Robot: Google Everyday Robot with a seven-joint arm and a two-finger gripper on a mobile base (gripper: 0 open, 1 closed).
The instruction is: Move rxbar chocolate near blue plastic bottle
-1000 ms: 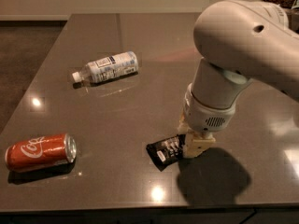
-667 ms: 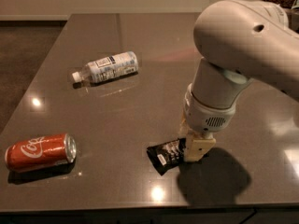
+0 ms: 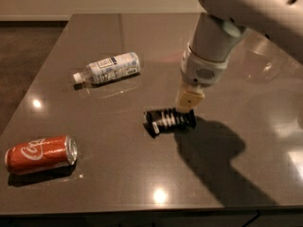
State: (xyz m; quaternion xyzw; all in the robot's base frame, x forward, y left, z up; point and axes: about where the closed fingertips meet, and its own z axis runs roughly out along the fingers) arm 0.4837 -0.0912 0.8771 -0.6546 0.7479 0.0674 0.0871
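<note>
The robot's gripper should release the rxbar chocolate against the near side of the plastic bottle (image 3: 131, 80), by the bottle's base end.
The rxbar chocolate (image 3: 168, 119) is a small black wrapper with white text lines, near the middle of the dark table (image 3: 118, 188). It hangs tilted a little above the surface, with its shadow just below it. My gripper (image 3: 187, 111) reaches down from the big white arm (image 3: 222, 27) and is shut on the bar's right end. The clear plastic bottle (image 3: 108, 67) lies on its side at the back left, white cap pointing left. It is about a bottle's length away from the bar.
A red Coca-Cola can (image 3: 40, 154) lies on its side at the front left of the table. The table's front edge runs along the bottom of the view. The arm's shadow (image 3: 208, 150) falls to the right of the bar.
The gripper has taken the bar off the table and carried it up and away from the front edge, towards the bottle. The bottle and the can have not moved.
</note>
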